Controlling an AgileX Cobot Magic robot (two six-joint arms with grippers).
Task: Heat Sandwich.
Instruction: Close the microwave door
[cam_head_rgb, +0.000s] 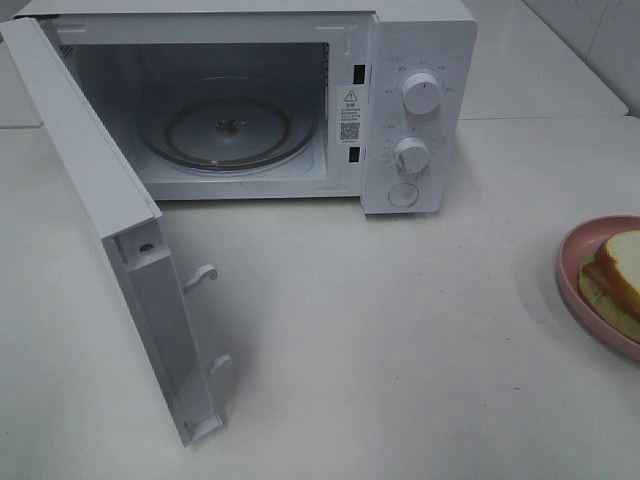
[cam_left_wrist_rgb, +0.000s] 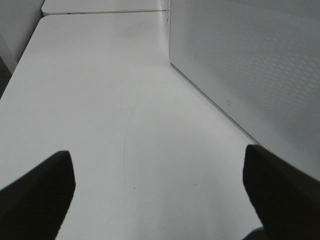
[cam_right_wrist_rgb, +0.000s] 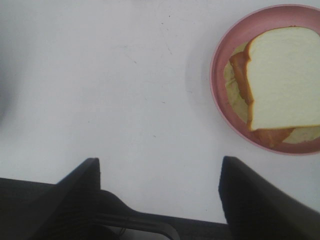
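The fingers of my left gripper should close just beside the outer side (cam_head_rgb: 48, 228) (cam_left_wrist_rgb: 250, 60) of the microwave's door.
The sandwich (cam_head_rgb: 622, 268), pale bread slices with tan crust, lies on a round pink plate (cam_head_rgb: 572, 270) at the right edge of the table. In the right wrist view the sandwich (cam_right_wrist_rgb: 282, 80) on its plate (cam_right_wrist_rgb: 220, 65) is off to one side of my right gripper (cam_right_wrist_rgb: 159, 186), which is open over bare table and apart from the plate. The white microwave (cam_head_rgb: 420, 60) stands at the back with its door (cam_head_rgb: 110, 220) swung open and a glass turntable (cam_head_rgb: 228, 130) inside. My left gripper (cam_left_wrist_rgb: 159, 172) is open above the table, beside the door's outer face (cam_left_wrist_rgb: 250, 60). Neither arm shows in the high view.
Two round knobs (cam_head_rgb: 421, 92) and a button sit on the microwave's control panel. The open door juts far out over the left part of the white table (cam_head_rgb: 380, 340). A seam to a second table (cam_left_wrist_rgb: 100, 12) shows beyond the left gripper.
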